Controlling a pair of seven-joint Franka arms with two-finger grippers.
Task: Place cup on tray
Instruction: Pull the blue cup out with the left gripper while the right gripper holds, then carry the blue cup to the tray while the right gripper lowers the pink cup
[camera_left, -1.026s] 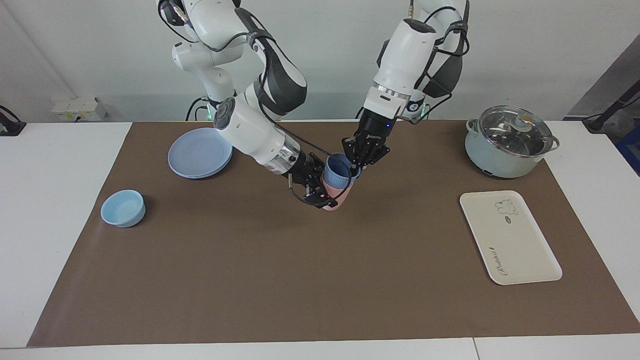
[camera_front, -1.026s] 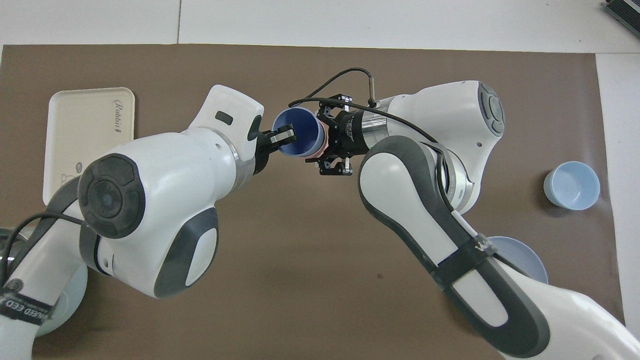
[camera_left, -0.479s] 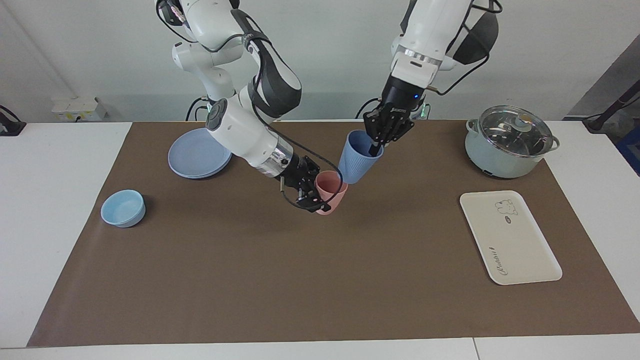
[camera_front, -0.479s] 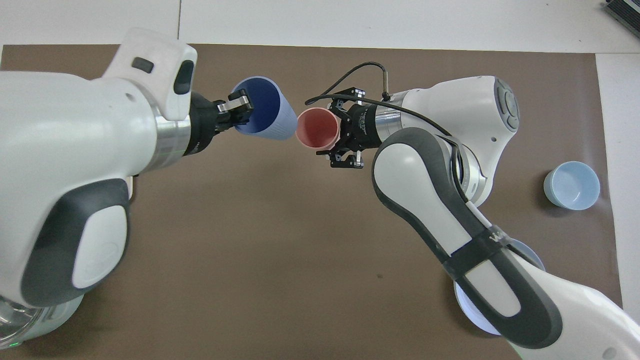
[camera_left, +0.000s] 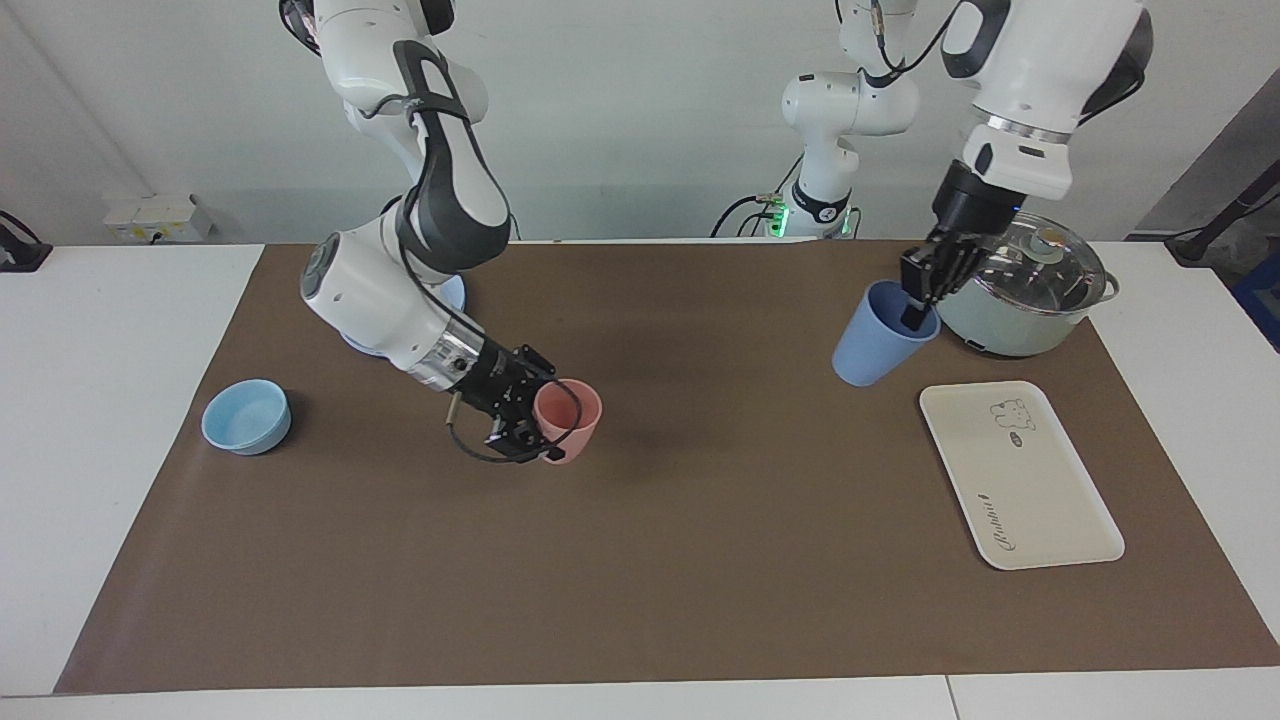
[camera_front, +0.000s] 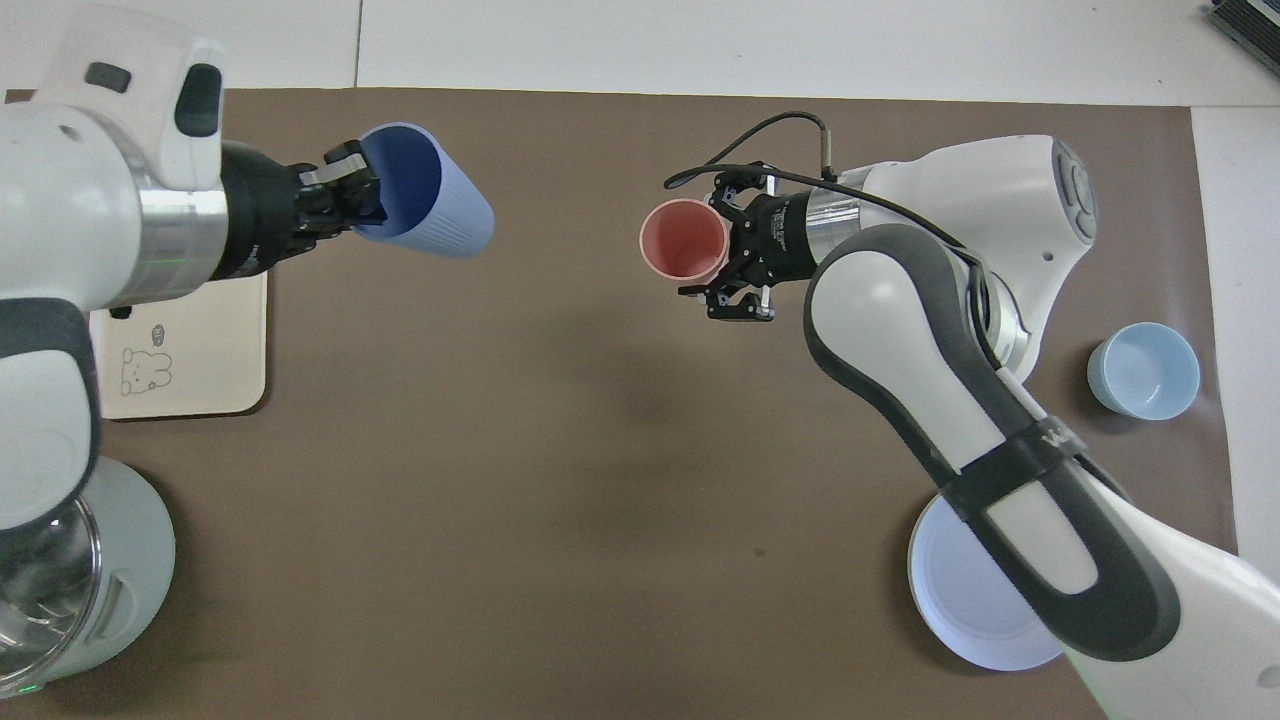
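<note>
My right gripper needs to let go of the salmon-pink tumbler on the brown mat, inward from the light-blue bowl (camera_front: 945, 284).
The periwinkle-blue cup (camera_left: 878, 340) hangs tilted from my left gripper (camera_left: 916, 303), which is shut on its rim with one finger inside. It is in the air over the mat, beside the pot and close to the cream-white tray (camera_left: 1020, 480). In the overhead view the cup (camera_front: 440, 210) and left gripper (camera_front: 345, 192) are just off the tray's edge (camera_front: 200, 350), and my left arm covers part of the tray. My right gripper (camera_left: 528, 418) is shut on the salmon-pink tumbler (camera_left: 570, 420), low over the middle of the mat. Both also show in the overhead view, the tumbler (camera_front: 685, 240) and the right gripper (camera_front: 735, 270).
A pale green pot with a glass lid (camera_left: 1020, 285) stands nearer to the robots than the tray. A light-blue bowl (camera_left: 246, 416) and a round blue plate (camera_front: 960, 605) are toward the right arm's end. A brown mat (camera_left: 700, 560) covers the table.
My left gripper pulled the blue cup out of the pink tumbler and carried it toward the tray. My right gripper drew the pink tumbler toward the right arm's end.
</note>
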